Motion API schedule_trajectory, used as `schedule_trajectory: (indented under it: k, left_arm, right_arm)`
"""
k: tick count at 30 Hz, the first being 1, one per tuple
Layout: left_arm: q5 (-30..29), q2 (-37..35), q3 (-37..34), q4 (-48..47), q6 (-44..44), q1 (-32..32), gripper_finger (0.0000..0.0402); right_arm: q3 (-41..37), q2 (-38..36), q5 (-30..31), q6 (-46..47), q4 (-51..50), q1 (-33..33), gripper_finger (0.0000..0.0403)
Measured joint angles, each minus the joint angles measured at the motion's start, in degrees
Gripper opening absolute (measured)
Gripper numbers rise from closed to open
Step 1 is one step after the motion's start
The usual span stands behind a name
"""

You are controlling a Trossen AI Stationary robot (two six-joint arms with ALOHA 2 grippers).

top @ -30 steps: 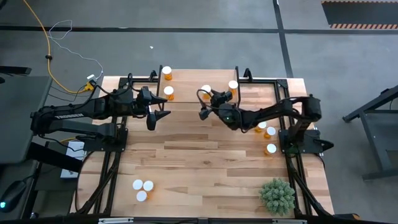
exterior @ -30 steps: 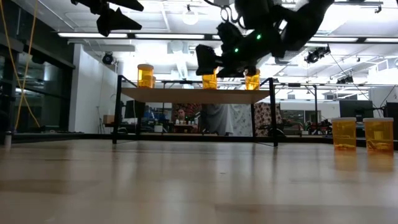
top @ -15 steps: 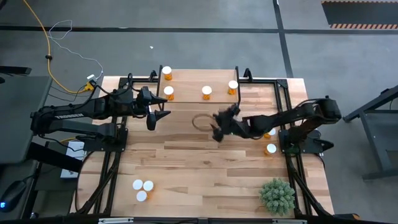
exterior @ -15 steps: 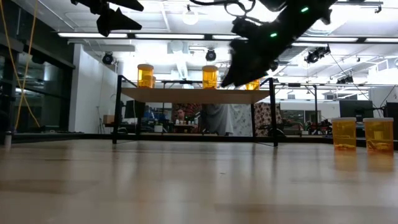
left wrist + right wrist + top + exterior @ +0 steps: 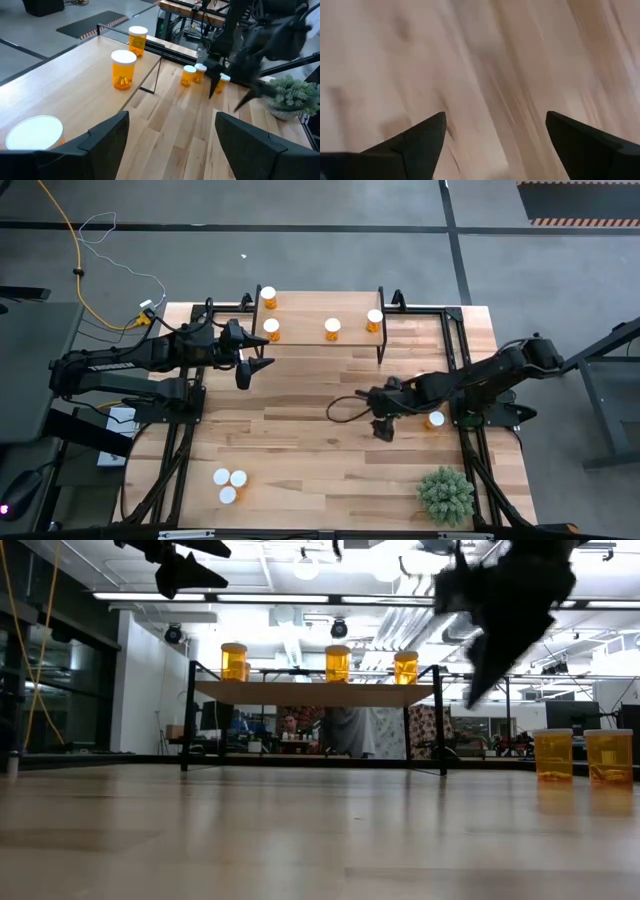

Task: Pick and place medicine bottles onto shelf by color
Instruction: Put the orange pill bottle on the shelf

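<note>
The robot's right gripper will next close on the white cap [image 5: 436, 419] of the amber medicine bottle beside the robot's right arm, the one nearest the green plant.
Three amber medicine bottles with white caps [image 5: 271, 330] [image 5: 333, 329] [image 5: 374, 320] stand upright on the light-wood shelf [image 5: 305, 335]; a fourth [image 5: 269, 297] stands at its far left corner. Three more [image 5: 229, 482] stand near the table's near-left edge. Another [image 5: 435, 420] stands on the table's right side beside my right arm, with its neighbours [image 5: 188, 75] showing in the left wrist view. My right gripper [image 5: 383, 428] is open and empty over bare table, near of the shelf. My left gripper [image 5: 256, 366] hangs open and empty near the shelf's left end.
A spiky green plant [image 5: 445, 495] stands at the table's near-right corner. The shelf's black legs [image 5: 189, 715] rise from the far half of the table. Bare planks [image 5: 300, 430] lie between the two arms. A person shows in the room behind the shelf [image 5: 291, 726].
My right gripper has drawn back from the middle bottle on the shelf, swinging toward the table's near edge and right, and has turned. That bottle stands free on the shelf. My left arm has kept still.
</note>
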Motion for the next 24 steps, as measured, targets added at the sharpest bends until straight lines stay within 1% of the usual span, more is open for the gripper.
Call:
schedule_trajectory:
  k: [2, 5, 8, 10, 11, 14, 17, 20, 24]
  left_arm:
    - [0.0, 0.0, 0.0, 0.0, 0.0, 0.0, 0.0287]
    - [-0.1, 0.0, 0.0, 0.0, 0.4, 0.0, 0.0287]
    - [-0.1, 0.0, 0.0, 0.0, 0.4, 0.0, 0.0287]
    - [-0.1, 0.0, 0.0, 0.0, 0.4, 0.0, 0.0287]
    - [-0.1, 0.0, 0.0, 0.0, 0.4, 0.0, 0.0287]
    - [-0.1, 0.0, 0.0, 0.0, 0.4, 0.0, 0.0287]
    - [-0.1, 0.0, 0.0, 0.0, 0.4, 0.0, 0.0287]
    - [-0.1, 0.0, 0.0, 0.0, 0.4, 0.0, 0.0287]
    - [-0.1, 0.0, 0.0, 0.0, 0.4, 0.0, 0.0287]
  right_arm:
    - [0.0, 0.0, -0.3, 8.4, -8.2, -0.5, 0.0335]
    - [0.0, -0.1, -2.6, 20.8, -21.0, -0.6, 0.0335]
    - [0.0, -0.1, -4.6, 29.1, -31.7, 0.6, 0.0335]
    - [0.0, -0.1, -4.6, 32.6, -35.6, 1.9, 0.0335]
    - [0.0, -0.1, -4.9, 34.1, -36.6, 2.5, 0.0335]
    - [0.0, -0.1, -8.3, 36.8, -37.0, 3.8, 0.0334]
    - [-0.8, -0.1, -8.8, 38.4, -37.0, 4.5, 0.0334]
    - [-2.9, -0.1, -10.7, 39.1, -36.6, 4.7, 0.0334]
    - [-6.6, -0.1, -13.6, 38.5, -33.6, 4.7, 0.0334]
